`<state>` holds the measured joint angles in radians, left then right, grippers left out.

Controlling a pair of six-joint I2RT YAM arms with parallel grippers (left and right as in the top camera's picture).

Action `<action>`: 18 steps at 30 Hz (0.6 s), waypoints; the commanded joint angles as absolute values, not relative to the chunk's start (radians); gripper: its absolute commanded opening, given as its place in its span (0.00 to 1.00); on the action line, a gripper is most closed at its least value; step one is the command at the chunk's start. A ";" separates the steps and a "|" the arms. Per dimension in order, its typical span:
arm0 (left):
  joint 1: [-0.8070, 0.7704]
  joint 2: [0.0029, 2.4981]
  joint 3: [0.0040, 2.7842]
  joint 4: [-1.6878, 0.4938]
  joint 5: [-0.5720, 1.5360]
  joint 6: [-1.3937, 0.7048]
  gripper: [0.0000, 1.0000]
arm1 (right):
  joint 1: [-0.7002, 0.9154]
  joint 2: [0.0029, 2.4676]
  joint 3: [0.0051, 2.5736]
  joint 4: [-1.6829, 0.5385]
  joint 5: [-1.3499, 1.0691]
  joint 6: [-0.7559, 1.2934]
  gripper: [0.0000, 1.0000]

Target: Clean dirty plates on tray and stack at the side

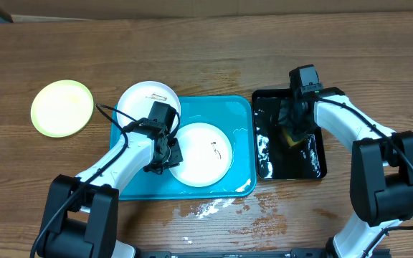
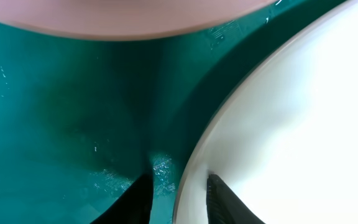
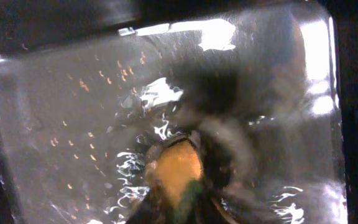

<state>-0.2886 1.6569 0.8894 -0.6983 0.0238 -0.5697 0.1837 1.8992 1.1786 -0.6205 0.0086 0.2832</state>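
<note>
Only a narrow tip of the yellow sponge sticks out past my right gripper, so I need to open, rise and take the sponge farther back [image 3: 190,198] for scrubbing.
A white plate [image 1: 205,159] with small dark smudges lies in the turquoise tray [image 1: 239,107]. My left gripper [image 1: 165,154] is at its left rim. In the left wrist view the left gripper [image 2: 179,193] is open and straddles that rim: one finger [image 2: 138,202] rests on the wet tray [image 2: 61,118] and the other finger [image 2: 225,202] on the plate [image 2: 291,124], with a small gap beside the rim. A second white plate [image 1: 143,100] leans on the tray's far left corner. A yellow-green plate [image 1: 62,107] lies on the table at the left. My right gripper [image 1: 290,132] is shut on a yellow sponge [image 3: 176,167].
A glossy black tray [image 1: 264,158] holding water stands right of the turquoise tray, and the right gripper [image 3: 185,199] is down inside it. Spilled water or foam [image 1: 210,208] lies on the wooden table in front of the turquoise tray.
</note>
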 commanded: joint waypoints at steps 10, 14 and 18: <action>-0.295 1.662 0.886 -0.672 -0.008 -0.411 0.50 | 0.180 1.880 1.325 -0.805 -0.002 0.281 0.93; -0.295 1.662 0.886 -0.661 -0.010 -0.395 0.48 | 0.180 1.880 1.311 -0.879 -0.001 0.282 0.93; -0.295 1.662 0.886 -0.649 -0.010 -0.396 0.46 | 0.180 1.881 1.256 -0.862 0.000 0.281 0.99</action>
